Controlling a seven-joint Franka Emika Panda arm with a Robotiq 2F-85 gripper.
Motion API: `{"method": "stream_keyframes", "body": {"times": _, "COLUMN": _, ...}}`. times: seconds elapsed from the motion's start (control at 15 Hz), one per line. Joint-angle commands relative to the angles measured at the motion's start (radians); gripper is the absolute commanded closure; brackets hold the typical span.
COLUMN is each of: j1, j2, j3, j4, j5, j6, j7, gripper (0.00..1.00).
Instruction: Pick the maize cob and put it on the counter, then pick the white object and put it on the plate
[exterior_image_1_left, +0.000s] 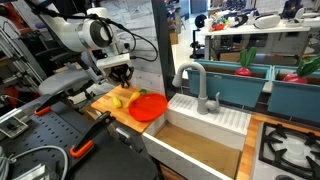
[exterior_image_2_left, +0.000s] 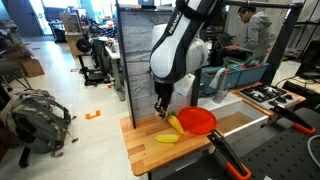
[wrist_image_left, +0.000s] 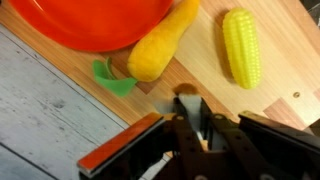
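The robot's gripper will release the white object in the middle of the orange-red plate (exterior_image_1_left: 147, 107). The white object is now held above the counter.
The maize cob (wrist_image_left: 241, 47) lies on the wooden counter (wrist_image_left: 290, 60), apart from the orange-red plate (wrist_image_left: 90, 20). The cob (exterior_image_2_left: 166, 138) and the plate (exterior_image_2_left: 197, 121) also show in an exterior view. My gripper (wrist_image_left: 190, 105) hangs a little above the counter, near the cob and beside the plate. Its fingers are close together, with a pale whitish thing pinched between them, which looks like the white object (wrist_image_left: 188, 112). In both exterior views the gripper (exterior_image_1_left: 122, 75) (exterior_image_2_left: 162, 110) points down, and the white object is too small to make out.
A yellow-orange squash-like toy (wrist_image_left: 160, 45) with a green leaf (wrist_image_left: 112, 78) lies against the plate's edge. A white sink (exterior_image_1_left: 205, 120) with a grey faucet (exterior_image_1_left: 195, 80) stands past the plate. The counter edge (wrist_image_left: 70, 75) drops off close to the plate.
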Motion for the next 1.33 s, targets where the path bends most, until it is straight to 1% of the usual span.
{"method": "stream_keyframes", "body": {"times": 0.0, "j1": -0.039, "j2": -0.107, "j3": -0.008, "j4": -0.118, "j5": 0.004, "j6": 0.013, "j7": -0.012, "gripper": 0.96}}
{"method": "stream_keyframes", "body": {"times": 0.33, "j1": -0.119, "j2": -0.155, "j3": -0.021, "j4": -0.183, "j5": 0.023, "j6": 0.017, "j7": -0.016, "gripper": 0.96}}
{"method": "stream_keyframes", "body": {"times": 0.53, "j1": -0.162, "j2": -0.142, "j3": -0.03, "j4": -0.182, "j5": 0.031, "j6": -0.005, "j7": -0.021, "gripper": 0.96}}
{"method": "stream_keyframes", "body": {"times": 0.67, "j1": -0.187, "j2": -0.12, "j3": -0.035, "j4": -0.173, "j5": 0.034, "j6": 0.002, "j7": -0.024, "gripper": 0.96}}
{"method": "stream_keyframes", "body": {"times": 0.87, "j1": -0.202, "j2": -0.08, "j3": -0.05, "j4": -0.138, "j5": 0.035, "j6": -0.016, "j7": -0.019, "gripper": 0.96}}
{"method": "stream_keyframes", "body": {"times": 1.27, "j1": -0.193, "j2": 0.024, "j3": -0.07, "j4": -0.041, "j5": 0.037, "j6": -0.082, "j7": -0.009, "gripper": 0.96}}
